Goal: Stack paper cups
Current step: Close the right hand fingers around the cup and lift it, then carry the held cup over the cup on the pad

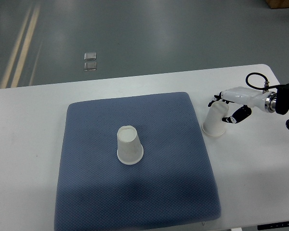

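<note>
The white paper cup in my right gripper, now upside down just off the blue mat, will be released over the upside-down cup (125, 128) near the middle of the mat.
One white paper cup (129, 145) stands upside down near the middle of the blue mat (86, 192). A second white paper cup (215, 121) is upside down, just off the mat's right edge on the white table. My right hand (226, 108) comes in from the right edge and has its fingers curled around the upper part of that second cup. The left arm does not show.
The white table (29, 144) extends around the mat, with its far edge at the top and a grey floor beyond. A black cable (254, 77) loops above my right wrist.
</note>
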